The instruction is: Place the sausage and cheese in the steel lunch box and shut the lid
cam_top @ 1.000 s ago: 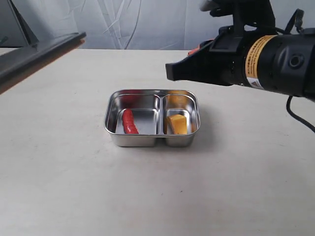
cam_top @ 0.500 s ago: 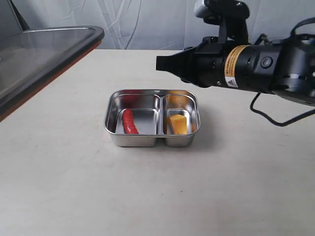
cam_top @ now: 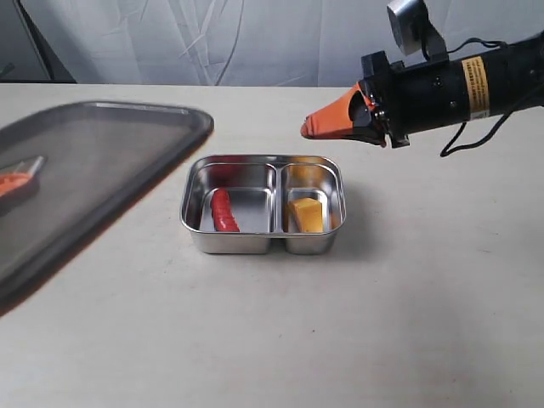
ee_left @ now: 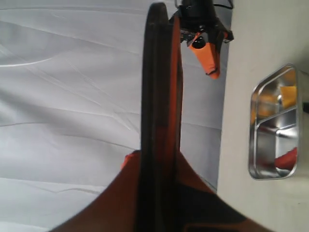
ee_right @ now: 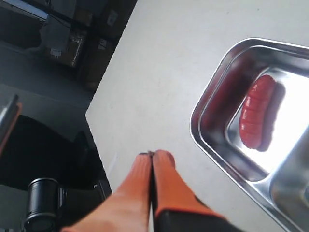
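Observation:
The lid is hanging tilted in my left gripper next to the steel lunch box, so my right gripper should grab the lid's loose end (cam_top: 198, 129) before closing the box.
The steel lunch box (cam_top: 194, 228) stands open at the table's middle. The red sausage (cam_top: 223, 210) lies in its larger left compartment and the yellow cheese (cam_top: 306, 214) in the smaller right one. The dark translucent lid (cam_top: 93, 178) hangs tilted at the left, above the table and beside the box. In the left wrist view my left gripper (ee_left: 157, 162) is shut on the lid (ee_left: 161, 72), seen edge-on. My right gripper (cam_top: 310, 129) hovers behind the box's right end, orange fingers (ee_right: 164, 174) pressed together with nothing between them.
The beige table (cam_top: 408, 297) runs back to a white curtain (cam_top: 255, 42). In the right wrist view the table's edge (ee_right: 99, 99) drops to dark floor with boxes. An orange piece (cam_top: 13, 182) shows at the lid's left end.
The lid has come down and tipped flatter, its near corner now close to the box's left side. The right arm has drawn back to the right, its orange fingers now showing.

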